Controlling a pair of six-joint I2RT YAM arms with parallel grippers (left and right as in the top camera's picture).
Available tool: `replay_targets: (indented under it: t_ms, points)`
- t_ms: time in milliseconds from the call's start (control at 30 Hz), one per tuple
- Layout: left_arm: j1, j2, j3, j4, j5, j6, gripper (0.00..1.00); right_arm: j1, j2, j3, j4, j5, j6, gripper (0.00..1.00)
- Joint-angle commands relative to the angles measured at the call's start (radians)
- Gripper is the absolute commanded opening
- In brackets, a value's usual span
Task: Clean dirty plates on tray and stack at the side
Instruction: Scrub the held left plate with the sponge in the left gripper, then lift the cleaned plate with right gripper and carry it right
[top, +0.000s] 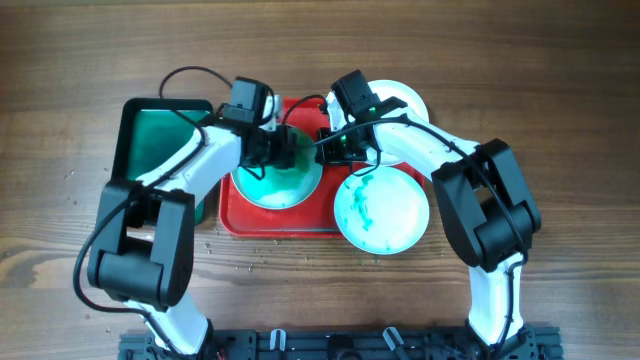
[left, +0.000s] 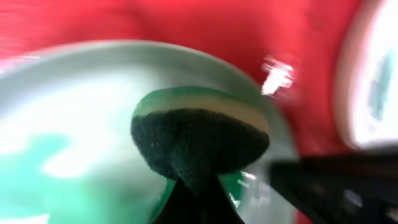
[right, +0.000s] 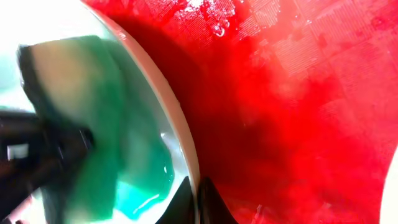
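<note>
Next, I set the teal-smeared plate down with my right gripper on the bare wooden tabletop (top: 476, 151), next to the teal-streaked white plate.
A plate (top: 280, 185) smeared teal-green lies on the red tray (top: 240, 215). My left gripper (top: 285, 150) is shut on a dark green sponge (left: 199, 143) and presses it onto this plate (left: 74, 124). My right gripper (top: 335, 150) is shut on the plate's right rim (right: 171, 106), one finger on each side (right: 198, 190). The sponge also shows in the right wrist view (right: 62, 81). A second plate (top: 380, 210) with teal streaks sits at the tray's right edge, partly over its rim. A third, plain white plate (top: 405, 100) lies at the back right.
A smaller dark green tray (top: 160, 140) stands left of the red tray, under my left arm. Bare wooden tabletop (top: 560, 120) lies to the right and at the front. Small crumbs are scattered at the front left (top: 230, 262).
</note>
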Motion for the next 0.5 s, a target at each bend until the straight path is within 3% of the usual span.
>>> replay_targets:
  t_ms: [0, 133, 233, 300, 467]
  points:
    - [0.049, 0.011, -0.002, -0.03, -0.376, -0.33, 0.04, 0.002, 0.015, -0.004, -0.001, -0.006, -0.017, 0.04]
    - [0.072, 0.008, 0.002, -0.086, -0.433, -0.497, 0.04, 0.002, 0.015, -0.004, -0.001, -0.006, -0.016, 0.04]
    - [0.072, -0.022, 0.054, -0.189, -0.434, -0.494, 0.04, 0.002, 0.015, -0.004, -0.001, -0.005, -0.018, 0.04]
    - [0.082, -0.094, 0.176, -0.371, -0.438, -0.419, 0.04, 0.003, 0.015, -0.004, -0.015, 0.06, 0.041, 0.04]
    - [0.178, -0.246, 0.332, -0.533, -0.433, -0.344, 0.04, 0.015, 0.015, -0.004, -0.019, 0.097, 0.057, 0.04]
